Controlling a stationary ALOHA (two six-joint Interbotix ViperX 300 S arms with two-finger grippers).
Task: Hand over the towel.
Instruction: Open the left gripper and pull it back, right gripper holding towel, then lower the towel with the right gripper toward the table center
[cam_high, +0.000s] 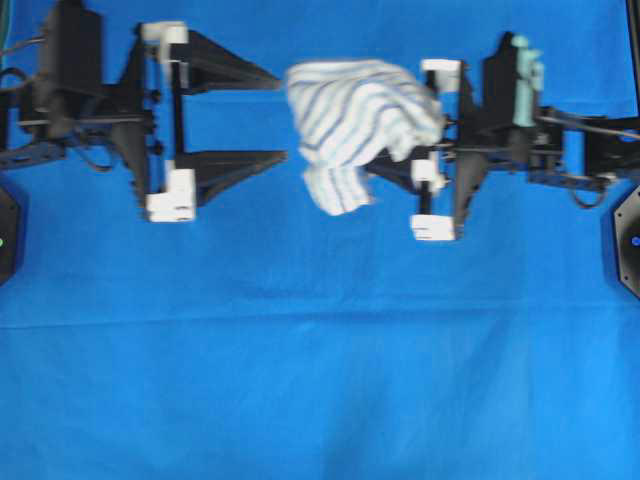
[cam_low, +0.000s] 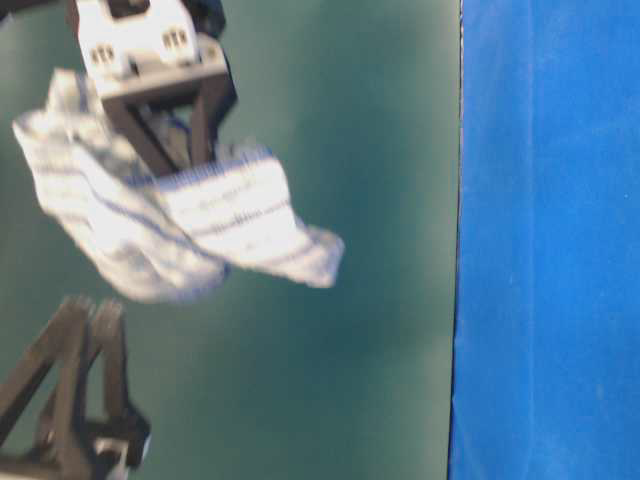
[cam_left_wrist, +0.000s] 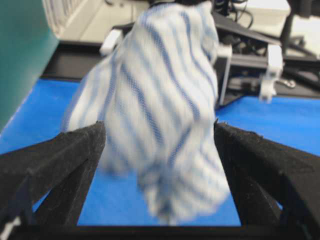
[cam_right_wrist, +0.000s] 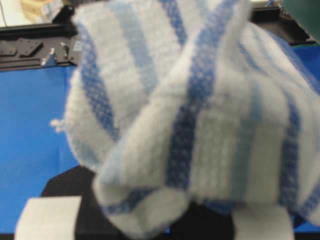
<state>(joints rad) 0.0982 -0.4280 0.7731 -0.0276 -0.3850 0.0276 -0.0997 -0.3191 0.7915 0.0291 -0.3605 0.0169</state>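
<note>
My left gripper's fingers are open. Next, my right gripper lets go of the towel down on the blue sheet (cam_high: 283, 182), well below those left fingertips.
The towel (cam_high: 355, 115), white with thin blue and grey stripes, hangs bunched above the blue sheet at the middle of the overhead view. My right gripper (cam_high: 400, 150) comes in from the right and is shut on it, its fingertips buried in the cloth. At table level the towel (cam_low: 190, 230) droops from those dark fingers (cam_low: 205, 120). It fills the right wrist view (cam_right_wrist: 200, 115). My left gripper (cam_high: 283, 115) stands open wide just left of the towel's edge. In the left wrist view the towel (cam_left_wrist: 160, 110) hangs between and just beyond the two spread fingertips (cam_left_wrist: 92, 137).
The big plain blue sheet (cam_high: 300, 380) covers the table. Black mounts sit at its left (cam_high: 5, 230) and right (cam_high: 625, 240) edges. A dark green backdrop (cam_low: 380, 150) stands behind the arms. Black frames and cables (cam_left_wrist: 260, 45) lie beyond the table's far edge.
</note>
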